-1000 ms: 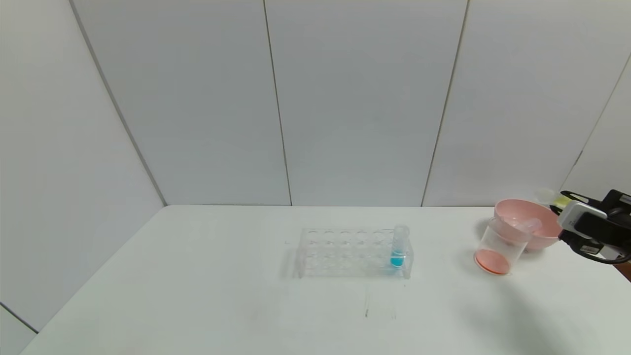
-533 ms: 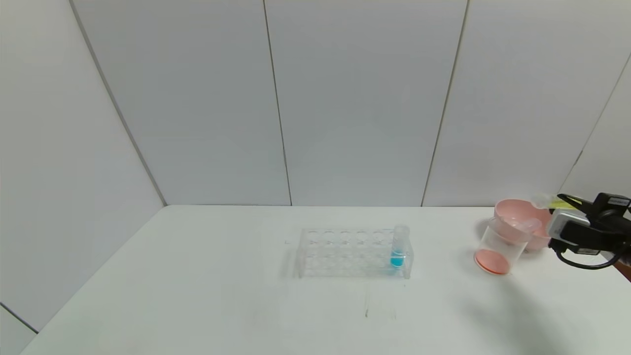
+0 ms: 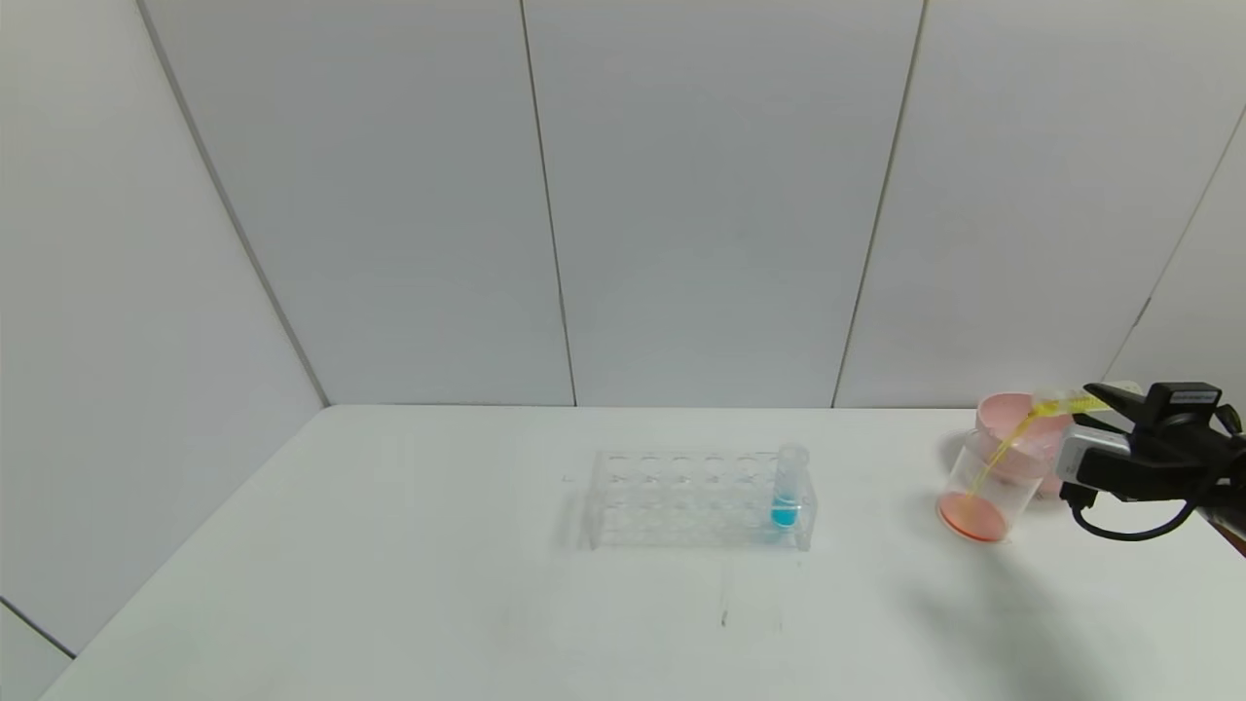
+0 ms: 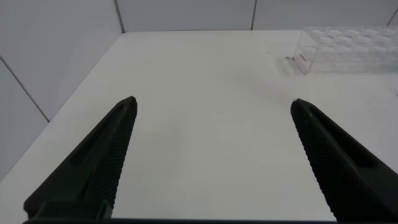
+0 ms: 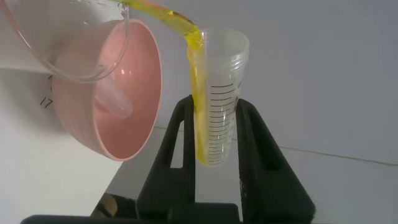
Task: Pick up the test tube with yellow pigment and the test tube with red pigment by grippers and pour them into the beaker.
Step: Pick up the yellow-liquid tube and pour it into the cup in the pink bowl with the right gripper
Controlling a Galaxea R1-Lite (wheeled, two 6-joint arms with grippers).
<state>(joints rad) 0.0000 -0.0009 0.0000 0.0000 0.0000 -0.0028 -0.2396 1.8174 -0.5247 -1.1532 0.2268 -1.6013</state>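
Next, my right gripper releases the test tube with yellow pigment in the pink bowl [image 3: 1035, 440] [image 5: 126, 98] next to the clear empty tube.
My right gripper [image 3: 1098, 401] is at the table's far right, shut on the test tube with yellow pigment [image 3: 1066, 401]. The tube is tipped mouth-down over the beaker [image 3: 983, 487], and a yellow stream runs from it into the beaker, which holds orange-red liquid at its bottom. In the right wrist view the fingers of the gripper [image 5: 214, 111] clamp the tube [image 5: 217, 118], yellow liquid runs along its side, and the beaker's rim [image 5: 74, 62] is just beyond the mouth. No tube with red liquid shows. My left gripper [image 4: 213, 106] is open and empty over bare table.
A pink bowl [image 3: 1022, 443] stands right behind the beaker, and a clear empty tube [image 5: 115, 102] lies in it. A clear tube rack [image 3: 696, 497] stands mid-table with a blue-liquid tube [image 3: 787, 487] in its right end. The table's right edge is close to my right arm.
My right gripper has moved left to the beaker and tipped the yellow tube further. Yellow liquid now streams into the beaker.
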